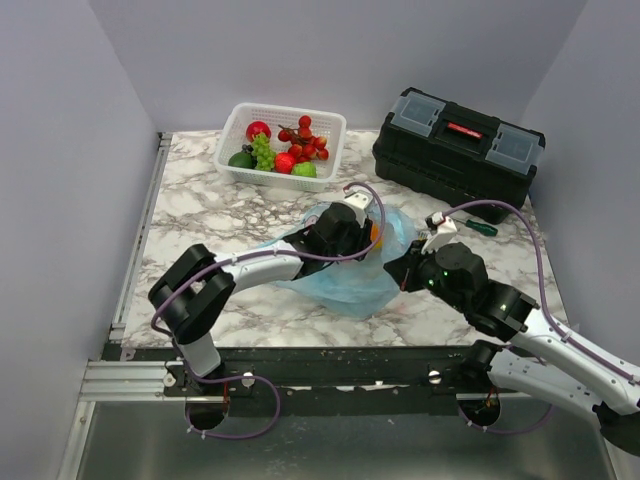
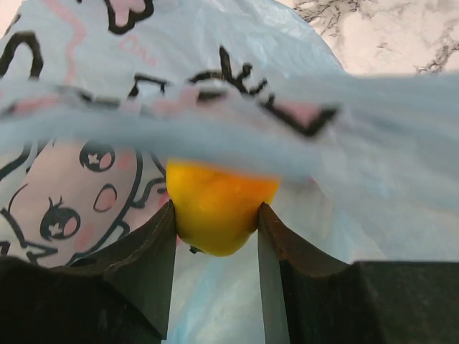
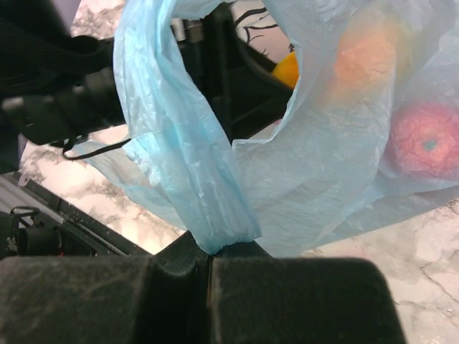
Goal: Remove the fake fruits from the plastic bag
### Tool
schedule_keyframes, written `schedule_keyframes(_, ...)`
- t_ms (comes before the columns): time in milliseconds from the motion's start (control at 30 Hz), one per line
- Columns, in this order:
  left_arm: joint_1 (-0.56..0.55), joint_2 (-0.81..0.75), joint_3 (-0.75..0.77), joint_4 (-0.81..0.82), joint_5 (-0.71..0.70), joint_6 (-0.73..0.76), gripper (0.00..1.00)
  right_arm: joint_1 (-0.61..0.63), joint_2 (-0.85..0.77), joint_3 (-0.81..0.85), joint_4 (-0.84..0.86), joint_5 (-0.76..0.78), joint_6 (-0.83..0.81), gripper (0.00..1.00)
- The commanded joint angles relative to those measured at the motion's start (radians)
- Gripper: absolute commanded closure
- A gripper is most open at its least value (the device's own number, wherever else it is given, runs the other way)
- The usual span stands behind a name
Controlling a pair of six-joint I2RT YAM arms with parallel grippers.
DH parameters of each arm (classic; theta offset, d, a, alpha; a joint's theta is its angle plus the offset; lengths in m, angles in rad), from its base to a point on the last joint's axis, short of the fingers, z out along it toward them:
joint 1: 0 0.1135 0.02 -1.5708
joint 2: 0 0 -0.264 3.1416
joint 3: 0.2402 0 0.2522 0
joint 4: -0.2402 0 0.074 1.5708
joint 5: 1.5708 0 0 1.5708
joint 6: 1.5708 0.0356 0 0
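I should use my left gripper to place the yellow-orange fake fruit, still inside the light-blue plastic bag, between the red apple and red berries in the basket (image 1: 272,134).
The light-blue plastic bag (image 1: 345,285) lies at the table's middle, its mouth held up. My left gripper (image 1: 372,232) reaches into the mouth. In the left wrist view that gripper (image 2: 216,215) is shut on a yellow-orange fake fruit (image 2: 215,188), over the bag's printed film (image 2: 373,143), with only the fruit's top behind a plain fold. My right gripper (image 3: 211,251) is shut on a bunched handle of the bag (image 3: 193,165). Through the film show a red fruit (image 3: 427,140) and an orange one (image 3: 366,61). Other fake fruits, a red apple (image 1: 258,130), red berries (image 1: 308,138) and green grapes (image 1: 263,150), lie in a basket.
The white lattice basket (image 1: 335,122) stands at the back, left of centre. A black toolbox (image 1: 458,145) sits at the back right, with a green-handled screwdriver (image 1: 478,226) in front of it. Grey walls close in both sides.
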Motion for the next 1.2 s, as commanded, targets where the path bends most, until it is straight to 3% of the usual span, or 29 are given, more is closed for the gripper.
schedule_keyframes(0,0.001,-0.085,-0.039,-0.070,0.047,-0.017,0.94,0.006,-0.006,0.017,-0.032,0.119,0.031,0.99)
schedule_keyframes(167,0.001,-0.149,-0.074,-0.115,0.097,-0.015,1.00,0.007,-0.020,0.023,-0.032,0.192,0.044,0.99)
schedule_keyframes(567,0.001,-0.410,-0.166,-0.170,0.057,-0.007,1.00,0.006,-0.007,0.017,-0.024,0.219,0.052,0.99)
schedule_keyframes(933,0.020,-0.607,-0.182,-0.199,-0.125,0.057,1.00,0.006,0.002,0.011,-0.016,0.215,0.063,0.99)
schedule_keyframes(1167,0.069,-0.737,-0.234,-0.177,-0.279,-0.001,1.00,0.007,0.013,0.009,-0.008,0.210,0.062,0.99)
